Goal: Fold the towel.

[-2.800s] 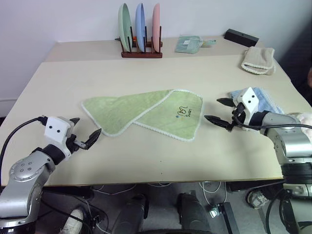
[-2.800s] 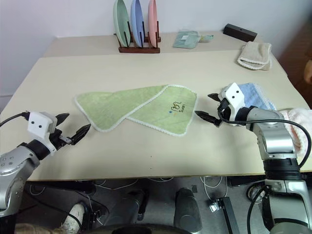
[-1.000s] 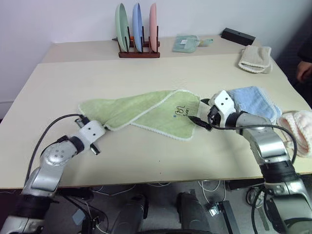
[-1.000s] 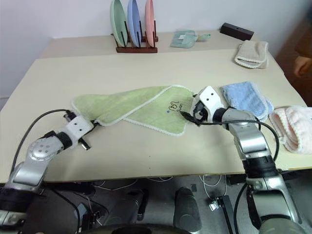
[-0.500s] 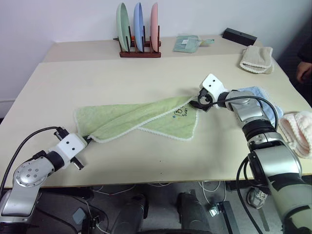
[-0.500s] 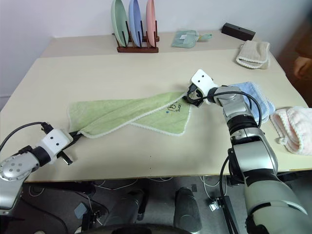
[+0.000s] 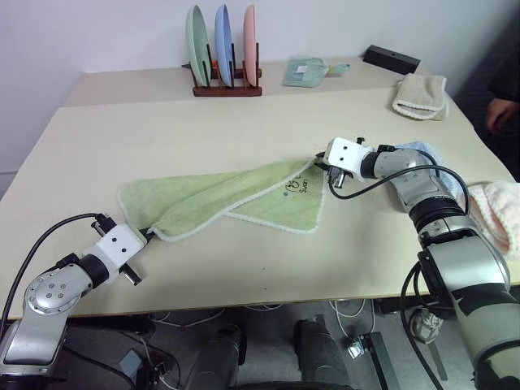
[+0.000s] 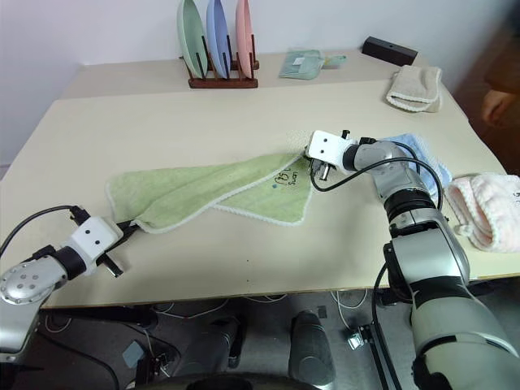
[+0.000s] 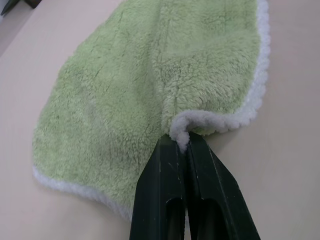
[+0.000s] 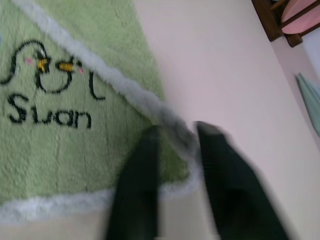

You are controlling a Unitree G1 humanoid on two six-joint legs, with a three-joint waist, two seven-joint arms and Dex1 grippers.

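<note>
The towel's white edging slants across its middle. My right gripper needs to pinch the towel's corner point(image 7: 313, 162) by the logo before both grippers lift and swing the towel open.
The light green towel point(image 7: 213, 199) lies stretched across the middle of the table, partly folded over itself, its white edging showing along the near side but not along the far folded edge. My left gripper point(image 7: 149, 235) is at the towel's near left corner, shut on the white edging point(image 9: 181, 131). My right gripper point(image 7: 320, 165) is at the towel's far right corner, just beside the dark logo point(image 7: 298, 187). In the right wrist view its two fingers point(image 10: 136, 170) stand on either side of the white edge, not yet closed on it.
A rack of three plates point(image 7: 219, 57) stands at the back. A folded green cloth point(image 7: 305, 71), a black box point(image 7: 391, 58) and a beige towel point(image 7: 419, 86) lie at the back right. A light blue towel point(image 7: 424, 150) lies under my right arm, a pink one point(image 7: 500, 213) at the right edge. A person's hand point(image 7: 504, 112) shows far right.
My right gripper went from the towel's right edge to its far corner, rolled over and began closing on the edging. My left gripper pulled its corner to the front and left.
</note>
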